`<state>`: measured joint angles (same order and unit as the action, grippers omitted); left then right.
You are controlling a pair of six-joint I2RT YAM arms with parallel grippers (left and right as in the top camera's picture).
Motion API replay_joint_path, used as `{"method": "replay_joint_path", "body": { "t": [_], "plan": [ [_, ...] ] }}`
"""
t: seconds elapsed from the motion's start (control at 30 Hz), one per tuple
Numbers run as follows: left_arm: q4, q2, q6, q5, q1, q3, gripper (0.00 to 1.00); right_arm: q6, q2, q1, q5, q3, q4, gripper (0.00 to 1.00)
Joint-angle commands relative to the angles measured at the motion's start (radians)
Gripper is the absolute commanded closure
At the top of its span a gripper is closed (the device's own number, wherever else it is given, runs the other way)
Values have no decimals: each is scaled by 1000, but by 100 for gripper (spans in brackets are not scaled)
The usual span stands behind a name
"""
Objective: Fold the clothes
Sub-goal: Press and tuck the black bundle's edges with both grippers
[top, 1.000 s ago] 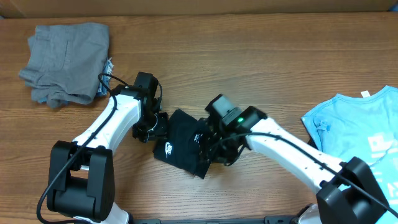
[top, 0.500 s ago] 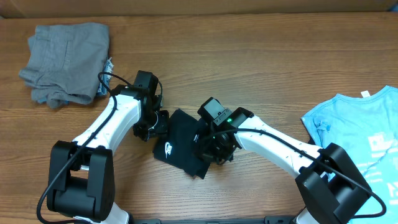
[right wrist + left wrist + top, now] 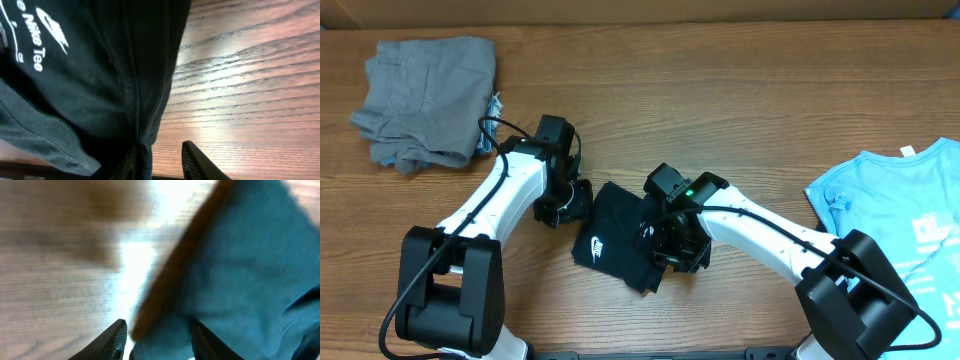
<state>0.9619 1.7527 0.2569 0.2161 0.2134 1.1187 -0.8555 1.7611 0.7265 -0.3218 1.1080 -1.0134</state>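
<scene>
Next, my left gripper pinches the edge [image 3: 582,241] beside the logo and holds it still while my right gripper straightens the black T-shirt's bundle, as it lies slanted.
The black T-shirt [image 3: 612,240] lies bunched into a small folded bundle at the table's middle, its small white logo facing up. My left gripper [image 3: 574,201] is open at the bundle's left edge. In the left wrist view [image 3: 159,341] blurred dark fabric [image 3: 240,270] lies between and beyond its fingers. My right gripper [image 3: 672,250] is at the bundle's right edge. In the right wrist view [image 3: 167,162] its jaws stand apart: one finger [image 3: 200,161] is over bare wood, and the other is hidden by the shirt [image 3: 100,75].
A pile of grey garments [image 3: 425,100] lies at the far left. A light-blue printed T-shirt [image 3: 900,220] lies spread at the right edge. The wooden table [image 3: 720,100] extends behind both arms.
The black bundle has shifted slightly down and to the right along with my right gripper. It has come away from my left gripper, which has stayed in place.
</scene>
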Motion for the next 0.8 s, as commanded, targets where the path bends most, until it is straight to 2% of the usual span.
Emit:
{"method": "replay_joint_path", "body": {
  "t": [0.0, 0.13, 0.27, 0.43, 0.5, 0.6, 0.67, 0.77],
  "plan": [
    [35, 0, -68, 61, -3, -2, 55, 35, -15, -29, 34, 6, 8, 67],
    [84, 0, -134, 140, -3, -2, 55, 88, -54, -76, 94, 27, 15, 68],
    [96, 0, -157, 146, -1, -21, 55, 211, -106, -146, 109, 45, 100, 65],
    [-29, 0, -144, 148, 3, -140, 60, 363, -99, -202, 99, 41, 252, 64],
    [-81, 0, -137, 151, 3, -193, 63, 370, -86, -205, 97, 41, 280, 65],
    [-157, 0, -137, 151, 3, -259, 76, 369, -46, -205, 97, 41, 274, 65],
    [-180, 0, -137, 151, 3, -283, 87, 370, -11, -205, 92, 35, 267, 65],
    [-180, 0, -137, 151, 3, -288, 93, 448, 38, -205, 32, 31, 280, 64]
  ]
}}
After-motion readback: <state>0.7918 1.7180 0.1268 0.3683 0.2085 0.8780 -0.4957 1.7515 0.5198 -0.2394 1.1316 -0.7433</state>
